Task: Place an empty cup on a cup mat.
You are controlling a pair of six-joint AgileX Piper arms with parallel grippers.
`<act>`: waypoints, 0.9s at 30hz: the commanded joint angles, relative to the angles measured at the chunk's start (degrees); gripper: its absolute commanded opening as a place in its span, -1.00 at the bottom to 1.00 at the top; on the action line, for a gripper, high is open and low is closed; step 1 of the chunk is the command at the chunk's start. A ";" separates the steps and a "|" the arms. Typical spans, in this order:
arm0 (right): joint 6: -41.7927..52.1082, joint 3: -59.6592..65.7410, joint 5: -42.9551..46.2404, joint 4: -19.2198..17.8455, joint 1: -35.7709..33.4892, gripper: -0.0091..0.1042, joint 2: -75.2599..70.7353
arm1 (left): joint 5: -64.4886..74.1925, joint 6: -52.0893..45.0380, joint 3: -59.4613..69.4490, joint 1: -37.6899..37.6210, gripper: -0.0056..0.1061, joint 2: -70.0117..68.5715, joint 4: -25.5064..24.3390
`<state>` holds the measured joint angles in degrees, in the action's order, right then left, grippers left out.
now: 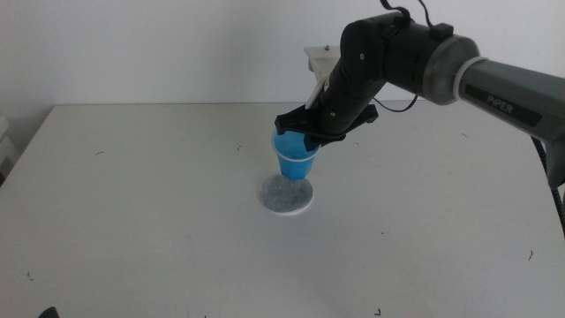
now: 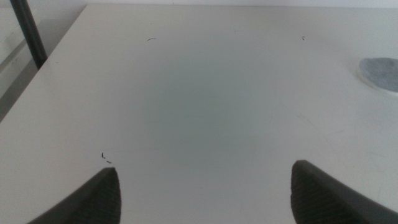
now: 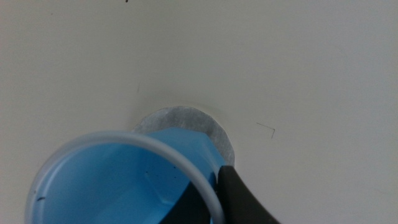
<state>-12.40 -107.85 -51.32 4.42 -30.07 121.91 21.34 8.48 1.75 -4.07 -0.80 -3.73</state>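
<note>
I should set the blue cup down on the grey cup mat (image 1: 300, 199), a bit off centre toward my right gripper's side.
The blue cup (image 1: 294, 160) hangs upright in my right gripper (image 1: 298, 137), which is shut on its rim at the table's middle. The cup's base is just above the far part of the round grey cup mat (image 1: 287, 194); whether they touch I cannot tell. In the right wrist view the cup (image 3: 118, 180) is empty, its pale rim is pinched between two dark fingers (image 3: 239, 199), and the mat (image 3: 186, 121) shows behind it. My left gripper (image 2: 202, 193) is open and empty, low over bare table near the front left, with the mat (image 2: 380, 71) far off.
The white table (image 1: 132, 221) spreads around the mat. A white bracket (image 1: 320, 60) is fixed to the right arm. A dark pole (image 2: 28, 34) stands past the table's edge in the left wrist view.
</note>
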 commanded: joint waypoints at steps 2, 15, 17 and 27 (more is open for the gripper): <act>0.16 -1.79 4.17 -0.27 -0.47 -0.86 -1.77 | -3.84 0.62 -0.34 0.06 0.98 -0.20 -0.02; 0.16 -1.79 4.20 1.33 -0.47 -0.86 1.93 | -3.84 0.62 -0.34 0.06 0.98 -0.20 -0.02; 0.16 -1.79 3.94 1.53 -0.47 -0.86 2.18 | -3.84 0.62 -0.34 0.06 0.98 -0.20 -0.02; 1.09 -1.79 1.45 2.61 -0.47 -0.61 2.69 | -3.84 0.62 -0.34 0.06 0.98 -0.20 -0.02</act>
<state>-12.35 -108.23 -50.18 6.76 -30.41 128.19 21.34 8.48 1.75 -4.07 -0.80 -3.73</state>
